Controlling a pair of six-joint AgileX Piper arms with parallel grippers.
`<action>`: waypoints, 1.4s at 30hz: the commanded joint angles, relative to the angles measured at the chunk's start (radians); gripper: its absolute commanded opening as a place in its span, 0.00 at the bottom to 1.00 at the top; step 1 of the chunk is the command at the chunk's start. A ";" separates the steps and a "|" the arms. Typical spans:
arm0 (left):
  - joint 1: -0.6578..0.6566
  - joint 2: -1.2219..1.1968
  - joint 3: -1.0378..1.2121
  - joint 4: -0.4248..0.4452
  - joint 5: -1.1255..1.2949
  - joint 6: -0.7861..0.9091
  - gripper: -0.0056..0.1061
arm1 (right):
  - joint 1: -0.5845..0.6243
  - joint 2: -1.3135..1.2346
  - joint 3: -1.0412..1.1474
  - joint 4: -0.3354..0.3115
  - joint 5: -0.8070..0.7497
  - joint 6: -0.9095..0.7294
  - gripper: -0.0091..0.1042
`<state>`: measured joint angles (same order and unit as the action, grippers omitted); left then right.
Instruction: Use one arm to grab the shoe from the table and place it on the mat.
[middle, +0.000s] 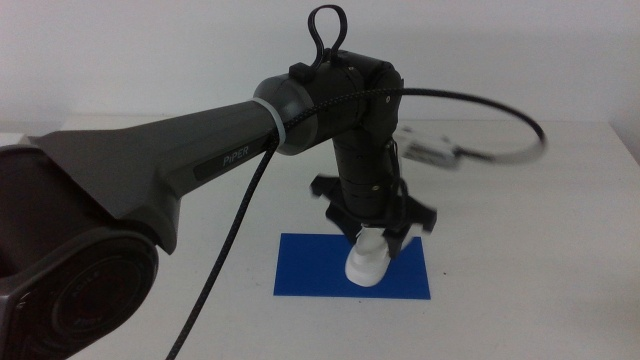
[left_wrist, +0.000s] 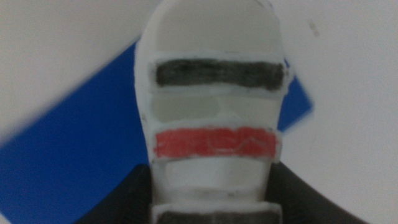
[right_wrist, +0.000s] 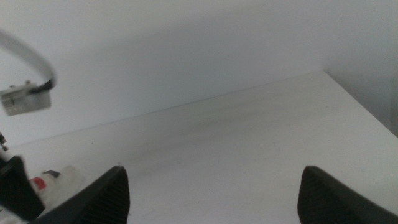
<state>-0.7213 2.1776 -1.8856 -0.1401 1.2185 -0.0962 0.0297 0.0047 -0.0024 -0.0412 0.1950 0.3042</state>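
The white shoe is in my left gripper. Next, I set it down on the middle of the blue mat (middle: 350, 263) (left_wrist: 140, 134) and let go of it there.
The left arm (middle: 200, 165) reaches in from the left, and its gripper (middle: 377, 238) is shut on the white shoe (middle: 366, 258). The shoe hangs over the right part of the blue mat (middle: 310, 265), with its lower end at or just above it; I cannot tell if they touch. In the left wrist view the shoe (left_wrist: 214, 93) shows a black and a red strap between the dark jaws, with the mat (left_wrist: 74, 168) under it. The right gripper (right_wrist: 211, 193) is open and empty, off to the side and out of the middle view. It sees the shoe (right_wrist: 59, 180) at a distance.
The white table (middle: 520, 200) lies all around the mat. The arm's black cable (middle: 500, 110) loops out to the right above the table, with a white connector (middle: 430, 150) on it. That connector also shows in the right wrist view (right_wrist: 25, 99).
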 joint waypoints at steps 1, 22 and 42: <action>0.002 -0.011 -0.010 0.011 0.003 -0.455 0.17 | 0.002 -0.005 0.002 -0.007 -0.008 -0.004 0.78; -0.005 -0.007 0.002 0.097 0.003 -2.036 0.17 | 0.002 -0.005 0.002 -0.007 -0.008 -0.004 0.78; -0.005 0.071 0.002 0.114 0.003 -2.032 0.40 | 0.002 -0.005 0.002 -0.007 -0.008 -0.004 0.78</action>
<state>-0.7250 2.2479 -1.8838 -0.0189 1.2127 -2.1085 0.0297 0.0047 -0.0024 -0.0412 0.1950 0.3042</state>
